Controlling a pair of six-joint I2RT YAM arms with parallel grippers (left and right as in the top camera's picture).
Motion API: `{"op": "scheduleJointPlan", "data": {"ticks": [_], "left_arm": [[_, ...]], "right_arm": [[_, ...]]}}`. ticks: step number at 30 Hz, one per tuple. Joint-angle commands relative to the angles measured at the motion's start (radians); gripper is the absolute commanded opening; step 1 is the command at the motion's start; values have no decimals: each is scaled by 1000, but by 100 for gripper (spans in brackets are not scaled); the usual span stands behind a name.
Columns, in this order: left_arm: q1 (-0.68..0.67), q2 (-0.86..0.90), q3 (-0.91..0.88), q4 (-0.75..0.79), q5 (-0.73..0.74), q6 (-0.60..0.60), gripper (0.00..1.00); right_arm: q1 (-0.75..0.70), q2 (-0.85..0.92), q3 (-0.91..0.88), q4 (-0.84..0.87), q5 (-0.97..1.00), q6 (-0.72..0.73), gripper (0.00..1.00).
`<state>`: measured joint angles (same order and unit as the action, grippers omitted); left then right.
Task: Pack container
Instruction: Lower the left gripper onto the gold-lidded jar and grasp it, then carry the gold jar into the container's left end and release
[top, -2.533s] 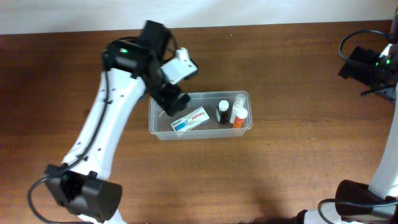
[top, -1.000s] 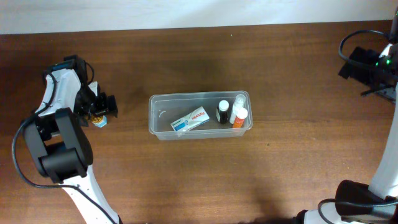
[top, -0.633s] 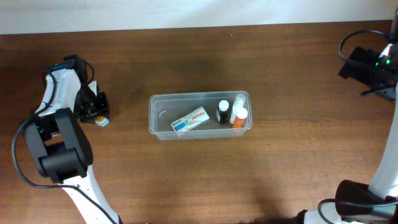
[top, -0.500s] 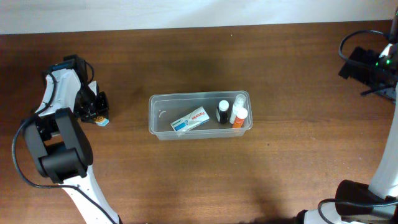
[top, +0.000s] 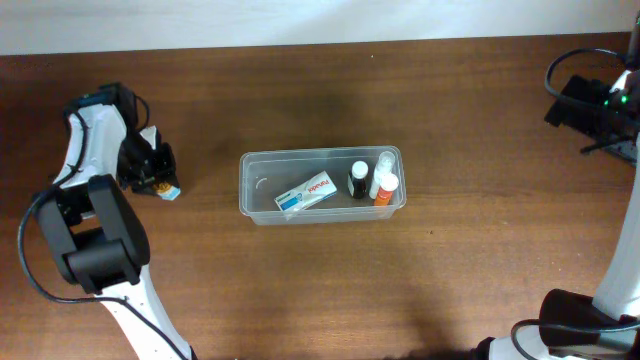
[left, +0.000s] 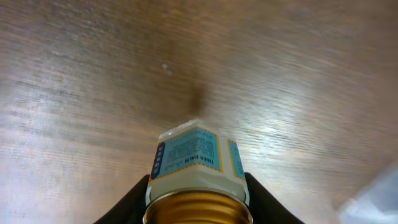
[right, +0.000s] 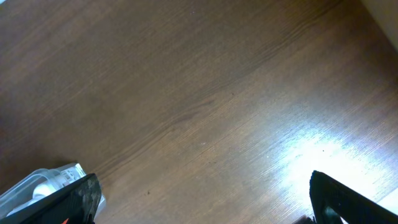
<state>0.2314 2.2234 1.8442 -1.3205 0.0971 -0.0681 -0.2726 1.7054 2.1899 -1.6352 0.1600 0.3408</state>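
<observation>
The robot's left gripper should release the small jar in the clear container's empty end (top: 272, 189) next to the white-and-blue box.
The clear container (top: 256, 170) lies mid-table and holds a white-and-blue box (top: 305, 192), a dark bottle (top: 358, 180), an orange-and-white bottle (top: 383, 187) and a clear bottle (top: 386, 161). Far to its left, my left gripper (top: 155, 180) is shut on a small jar (top: 168, 191). In the left wrist view the jar (left: 196, 155) shows a gold lid and a blue-and-white label, with black fingers (left: 134, 202) pressed on both sides around my left gripper (left: 198, 202). My right gripper (right: 205, 208) stands wide open over bare wood, holding nothing.
The right arm (top: 582, 100) sits at the table's far right edge with cables. A corner of the container (right: 46, 183) shows at the lower left of the right wrist view. The white wall runs along the table's far side.
The left gripper came from over the container out to the far left, then closed its open fingers on the jar. The right arm has not moved.
</observation>
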Motion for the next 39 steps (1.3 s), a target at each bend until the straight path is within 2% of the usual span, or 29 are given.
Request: {"op": "scheduleJointPlan", "data": {"ticks": [1, 10, 19, 29, 33, 39], "left_arm": [[-3, 3, 138, -61, 93, 25, 36], [-113, -4, 513, -369, 188, 200, 37], [-338, -83, 536, -367, 178, 261, 37], [-535, -82, 382, -358, 7, 263, 37], [-566, -82, 278, -291, -98, 163, 37], [-569, -82, 127, -155, -109, 21, 37]], "right_arm": [[-3, 3, 8, 0, 9, 9, 98], [-3, 3, 8, 0, 9, 9, 98], [-3, 3, 8, 0, 9, 9, 98], [-3, 3, 8, 0, 9, 9, 98], [-3, 3, 8, 0, 9, 9, 98], [-3, 3, 8, 0, 9, 9, 98]]}}
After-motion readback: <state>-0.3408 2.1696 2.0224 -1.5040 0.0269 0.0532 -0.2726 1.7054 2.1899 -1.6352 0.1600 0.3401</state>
